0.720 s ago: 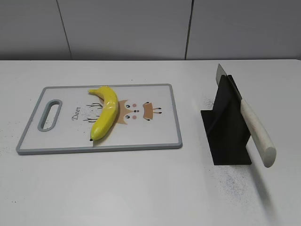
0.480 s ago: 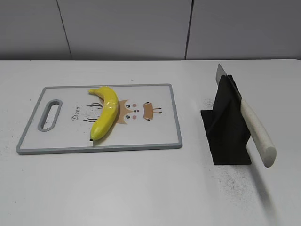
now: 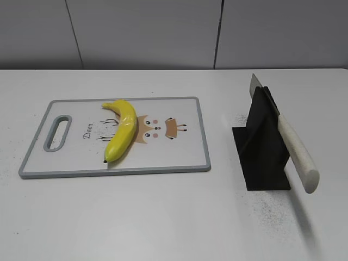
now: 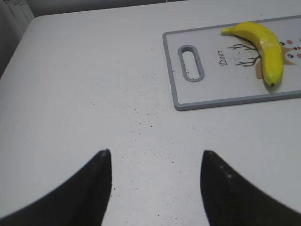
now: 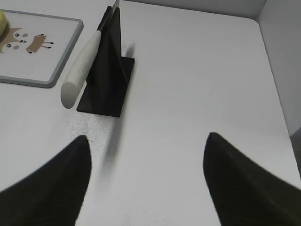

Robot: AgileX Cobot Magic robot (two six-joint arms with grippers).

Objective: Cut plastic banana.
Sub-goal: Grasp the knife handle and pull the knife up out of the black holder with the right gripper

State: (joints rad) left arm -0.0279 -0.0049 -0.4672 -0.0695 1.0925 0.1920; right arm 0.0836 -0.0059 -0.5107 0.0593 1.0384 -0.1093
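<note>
The robot's right gripper needs to next grab the knife in the black stand by the middle of its white handle (image 3: 296,149) (image 5: 84,64), because it will cut the plastic banana.
The plastic banana (image 3: 123,129) is glossy yellow and curved, lying on a white cutting board (image 3: 179,157) with a grey rim and a deer drawing. It also shows in the left wrist view (image 4: 265,44). A knife with a white handle (image 3: 296,151) rests in a black stand (image 3: 262,147), handle pointing toward the front; it also shows in the right wrist view (image 5: 83,63). My left gripper (image 4: 155,157) is open and empty over bare table, left of the board. My right gripper (image 5: 146,141) is open and empty, in front of the stand. Neither gripper shows in the exterior view.
The board has a handle slot (image 3: 58,132) at its left end. The white table (image 3: 163,217) carries dark specks near the stand. A grey wall stands behind. The table's right edge (image 5: 275,94) shows in the right wrist view.
</note>
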